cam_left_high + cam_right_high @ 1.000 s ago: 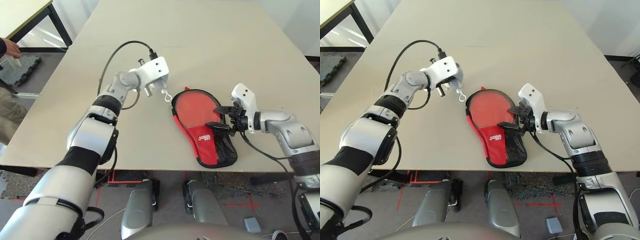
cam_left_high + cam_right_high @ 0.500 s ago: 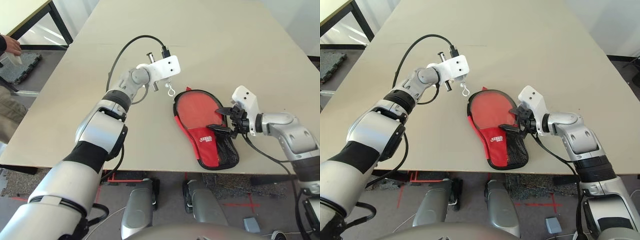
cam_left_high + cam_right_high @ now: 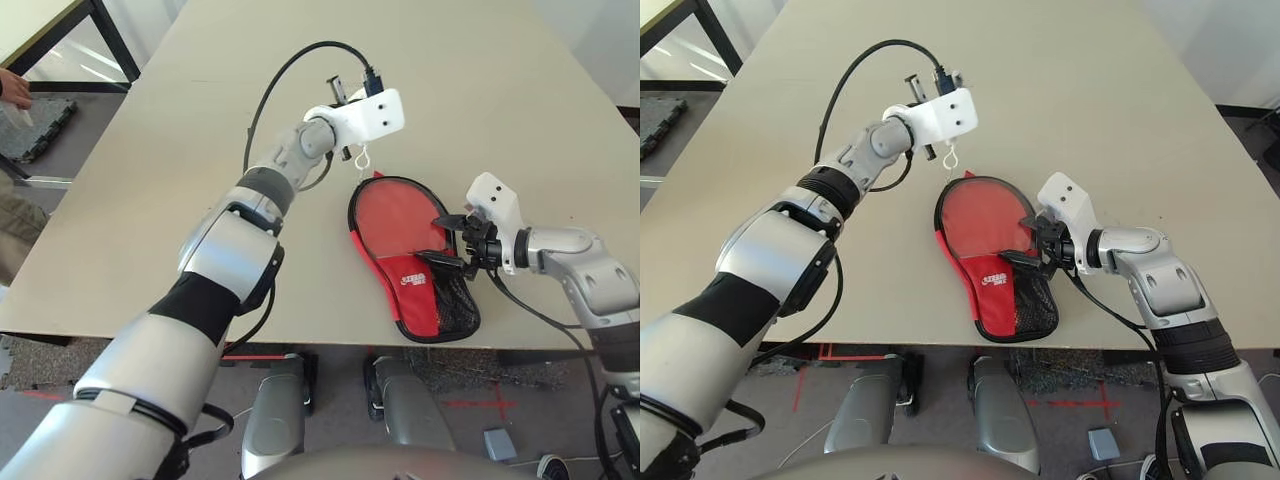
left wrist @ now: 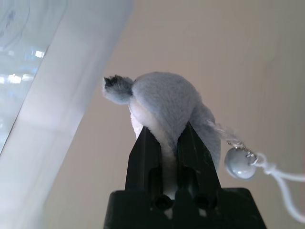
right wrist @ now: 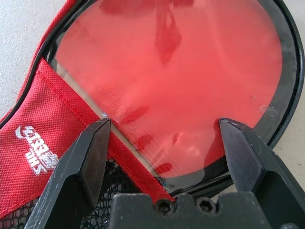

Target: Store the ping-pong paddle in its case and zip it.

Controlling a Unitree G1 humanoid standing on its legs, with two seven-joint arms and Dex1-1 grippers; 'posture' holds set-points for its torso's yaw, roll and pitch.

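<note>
I will let go of the grey fluffy charm with my left gripper on the red window (image 3: 424, 189) of the racket case, just past the fingers of my right gripper.
The red case (image 3: 416, 299) lies near the table's front edge, round end away from me, black mesh pocket (image 3: 456, 300) at the narrow end. Inside its black zipper edging the ping-pong paddle (image 3: 393, 218) shows its round red face under a glossy film (image 5: 181, 71). My right gripper (image 3: 440, 238) stands open at the case's right edge, its fingers (image 5: 93, 143) spread over the paddle face where it meets the red fabric. My left gripper (image 4: 167, 131) is shut on a grey fluffy charm (image 4: 164, 98) with a white cord and small bell (image 4: 237, 162), held above the table just beyond the case's round end (image 3: 362, 157).
The case lies close to the table's front edge (image 3: 320, 340). A black cable (image 3: 290, 70) loops off my left wrist. A person's hand (image 3: 14, 88) and a dark floor mat show past the table's left side.
My left arm has swung farther out and to the right with the fluffy charm, from left of the case to beyond its round end. The right gripper has stayed put.
</note>
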